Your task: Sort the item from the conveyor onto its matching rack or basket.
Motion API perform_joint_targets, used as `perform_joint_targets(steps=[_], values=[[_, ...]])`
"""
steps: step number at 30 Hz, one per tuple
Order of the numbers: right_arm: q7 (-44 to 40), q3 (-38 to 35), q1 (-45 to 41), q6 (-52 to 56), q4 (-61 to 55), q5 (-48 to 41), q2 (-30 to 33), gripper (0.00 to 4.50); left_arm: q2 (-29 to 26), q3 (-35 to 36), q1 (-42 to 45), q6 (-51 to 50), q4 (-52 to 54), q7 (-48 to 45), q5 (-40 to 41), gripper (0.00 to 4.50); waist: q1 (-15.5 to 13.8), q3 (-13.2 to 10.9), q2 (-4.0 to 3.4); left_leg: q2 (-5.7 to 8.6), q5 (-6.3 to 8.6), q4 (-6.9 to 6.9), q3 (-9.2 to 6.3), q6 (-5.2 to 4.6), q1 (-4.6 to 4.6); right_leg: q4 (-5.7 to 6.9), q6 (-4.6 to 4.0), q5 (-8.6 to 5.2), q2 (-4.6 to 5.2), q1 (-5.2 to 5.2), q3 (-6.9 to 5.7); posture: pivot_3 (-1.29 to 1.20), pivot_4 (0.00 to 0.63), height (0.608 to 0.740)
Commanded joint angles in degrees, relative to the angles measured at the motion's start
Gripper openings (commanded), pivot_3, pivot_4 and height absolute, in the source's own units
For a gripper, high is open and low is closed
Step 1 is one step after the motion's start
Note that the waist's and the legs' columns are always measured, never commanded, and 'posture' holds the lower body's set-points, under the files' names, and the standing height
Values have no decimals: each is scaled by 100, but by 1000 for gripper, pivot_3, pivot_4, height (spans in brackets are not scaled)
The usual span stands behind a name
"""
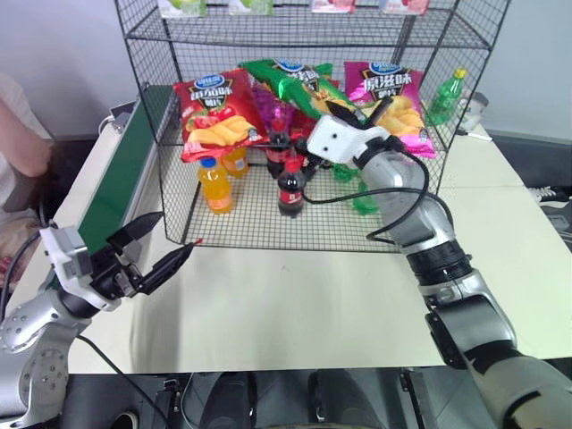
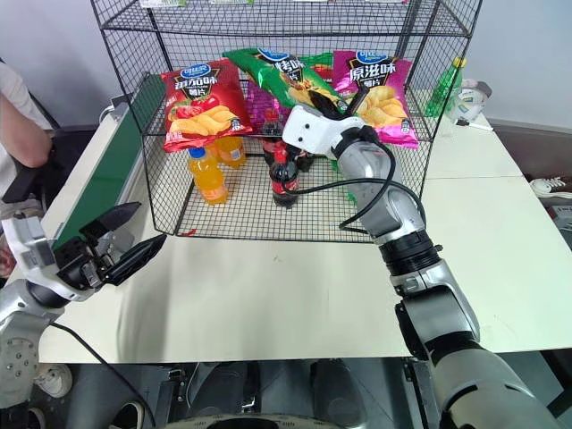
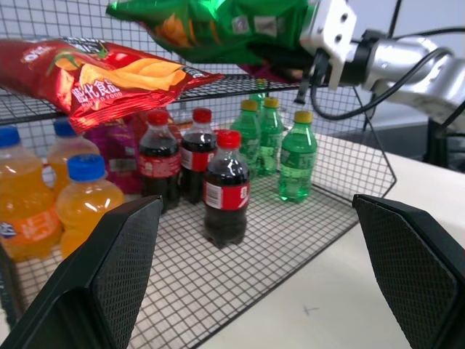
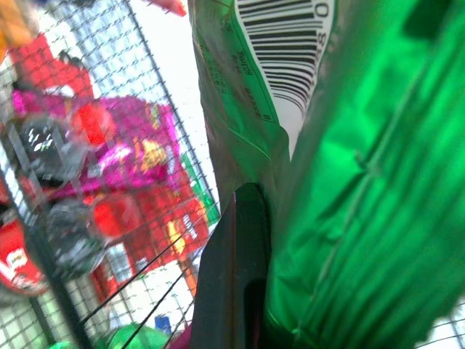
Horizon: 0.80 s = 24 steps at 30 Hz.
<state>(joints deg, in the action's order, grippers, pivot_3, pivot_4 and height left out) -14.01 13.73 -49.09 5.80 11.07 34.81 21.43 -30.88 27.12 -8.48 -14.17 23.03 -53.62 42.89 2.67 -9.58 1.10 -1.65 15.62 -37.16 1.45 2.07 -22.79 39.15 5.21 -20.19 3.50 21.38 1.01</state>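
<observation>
Next, my right gripper puts the green crisp bag down between the red crisp bag and the magenta crisp bag (image 1: 292, 102). The green bag now hangs above the rack's middle shelf.
The shiny green crisp bag (image 1: 290, 82) hangs inside the black wire rack (image 1: 411, 228), above its middle shelf, between a red crisp bag (image 1: 214, 112) and a magenta one (image 1: 389, 89). My right gripper (image 1: 344, 109) reaches into the rack from the front and is shut on the green bag's edge. In the right wrist view one black finger (image 4: 232, 276) presses against the bag (image 4: 363, 182). My left gripper (image 1: 175, 234) is open and empty. It hovers over the table's front left corner, beside the dark-green conveyor (image 1: 125, 179). The left wrist view looks into the rack at the held bag (image 3: 218, 25).
On the rack's bottom tier stand orange juice bottles (image 1: 214, 183), cola bottles (image 1: 290, 183) and green soda bottles (image 3: 294, 156). Another green bottle (image 1: 445, 96) stands outside the rack at the right. A person's arm (image 1: 22, 143) shows at the far left beyond the conveyor.
</observation>
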Motion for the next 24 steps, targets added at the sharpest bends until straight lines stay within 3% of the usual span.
perform_joint_targets(steps=[1,10,24], values=[[-157,-147,74,272,-515,-119,-3,0,15,-13,87,204,70,99,-56,4475,-3,0,0,0,0,-1,0,0,0,0,0,0,0,0,0,0,150,739],[-705,-256,659,904,-1891,-230,96,0,23,-155,347,551,-287,194,-294,4475,-2,0,0,0,0,1,0,-1,-7,-3,0,0,0,4,-1,0,150,739],[-239,-248,345,1193,-1123,-198,14,0,88,-338,395,751,-409,244,-416,4475,-8,0,0,1,0,1,0,-1,-3,-2,0,0,-1,3,-1,0,150,739]])
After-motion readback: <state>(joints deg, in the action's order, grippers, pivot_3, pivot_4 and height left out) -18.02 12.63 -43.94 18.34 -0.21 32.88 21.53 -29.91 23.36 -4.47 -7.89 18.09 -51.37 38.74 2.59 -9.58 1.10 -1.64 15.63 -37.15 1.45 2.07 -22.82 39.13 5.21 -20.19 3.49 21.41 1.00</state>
